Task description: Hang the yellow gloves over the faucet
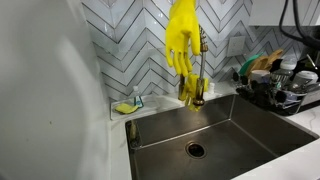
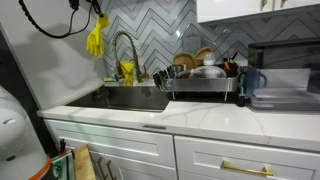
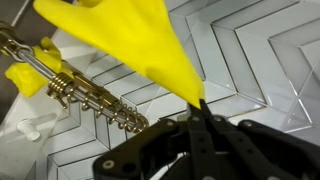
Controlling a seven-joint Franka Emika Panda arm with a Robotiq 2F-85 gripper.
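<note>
My gripper will let go of the yellow glove over the top bend of the brass gooseneck faucet point(image 1: 193, 38), above the other glove.
My gripper point(image 3: 200, 106) is shut on the cuff of a yellow glove point(image 3: 140, 35). The glove dangles fingers-down in front of the tiled wall in both exterior views point(image 1: 181, 38) point(image 2: 97, 38). It hangs beside and slightly above the arch of the brass gooseneck faucet point(image 2: 124, 42). In the wrist view the faucet's coiled spring neck point(image 3: 90, 97) runs under the glove. A second yellow glove point(image 2: 127, 72) hangs low by the faucet body and also shows in an exterior view point(image 1: 185, 90). In an exterior view the gripper point(image 2: 100, 10) is at the top edge.
The steel sink point(image 1: 215, 112) lies under the faucet. A yellow-green sponge point(image 1: 124, 107) rests on the back ledge. A loaded dish rack point(image 2: 200, 80) point(image 1: 280, 88) stands on the counter beside the sink. White upper cabinets point(image 2: 255, 10) hang above the rack.
</note>
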